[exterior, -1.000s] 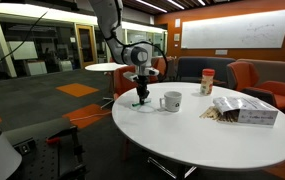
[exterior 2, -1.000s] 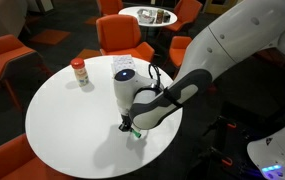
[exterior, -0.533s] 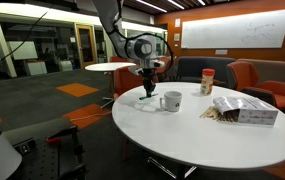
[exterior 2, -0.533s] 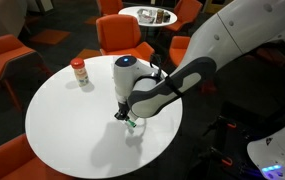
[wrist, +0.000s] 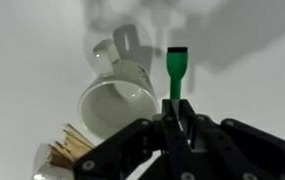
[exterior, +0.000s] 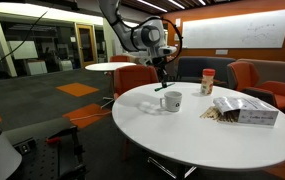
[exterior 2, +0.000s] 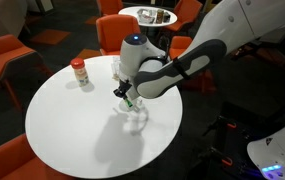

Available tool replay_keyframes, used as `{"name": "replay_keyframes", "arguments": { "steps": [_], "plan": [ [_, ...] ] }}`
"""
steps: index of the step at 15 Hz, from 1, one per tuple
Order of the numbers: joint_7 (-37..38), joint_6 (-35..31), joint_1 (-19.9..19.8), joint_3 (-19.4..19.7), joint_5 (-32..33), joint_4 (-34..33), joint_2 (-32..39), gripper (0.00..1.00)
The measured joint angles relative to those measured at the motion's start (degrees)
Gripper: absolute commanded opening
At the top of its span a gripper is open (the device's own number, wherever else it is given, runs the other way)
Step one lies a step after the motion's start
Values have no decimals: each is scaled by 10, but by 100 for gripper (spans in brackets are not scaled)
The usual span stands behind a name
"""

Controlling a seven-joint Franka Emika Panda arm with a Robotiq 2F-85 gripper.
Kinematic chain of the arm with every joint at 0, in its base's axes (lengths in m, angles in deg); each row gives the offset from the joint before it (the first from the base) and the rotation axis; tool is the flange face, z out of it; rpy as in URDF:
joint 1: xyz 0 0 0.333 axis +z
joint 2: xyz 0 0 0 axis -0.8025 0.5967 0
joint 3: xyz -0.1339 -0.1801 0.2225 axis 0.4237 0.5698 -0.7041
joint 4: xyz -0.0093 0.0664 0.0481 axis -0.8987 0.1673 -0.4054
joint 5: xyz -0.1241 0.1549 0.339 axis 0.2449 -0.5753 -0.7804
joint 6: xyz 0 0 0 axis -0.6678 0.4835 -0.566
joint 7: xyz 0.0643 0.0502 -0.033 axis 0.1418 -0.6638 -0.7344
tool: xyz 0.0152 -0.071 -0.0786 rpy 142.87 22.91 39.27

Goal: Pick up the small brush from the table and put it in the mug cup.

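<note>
Next, my gripper lets go of the small brush inside the white mug cup (exterior: 176, 96) (wrist: 118, 110), leaning on the rim opposite its handle.
My gripper (wrist: 179, 118) is shut on the small brush (wrist: 176, 72), a thin green stick that points away from the jaws. In both exterior views the gripper (exterior: 162, 72) (exterior 2: 125, 94) holds the brush (exterior: 163, 86) (exterior 2: 128, 101) in the air, just above and beside the white mug cup (exterior: 170, 101) (exterior 2: 135, 120). In the wrist view the mug (wrist: 117, 100) lies left of the brush tip, its opening and handle showing. The mug stands upright on the round white table (exterior: 212, 140) (exterior 2: 62, 130).
A cream jar with an orange-red lid (exterior: 207, 81) (exterior 2: 79, 72) stands further back on the table. A box with wooden sticks (exterior: 244, 110) (wrist: 67, 146) lies near the mug. Orange chairs (exterior 2: 122, 35) ring the table; a smaller round table (exterior 2: 148, 14) stands behind.
The gripper has risen from the table surface with the brush in it and moved over towards the mug. The mug and jar have not moved.
</note>
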Motion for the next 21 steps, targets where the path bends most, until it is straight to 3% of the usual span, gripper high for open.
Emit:
{"name": "replay_keyframes", "arguments": {
  "steps": [9,15,16,18,21],
  "plan": [
    [210,-38,74,121,135,17,-6,0],
    [356,-35,103,149,229,16,14,3],
    [367,-33,103,148,237,15,19,27],
    [387,-29,105,148,245,11,28,32],
    [421,-26,110,148,262,4,34,56]
  ]
}}
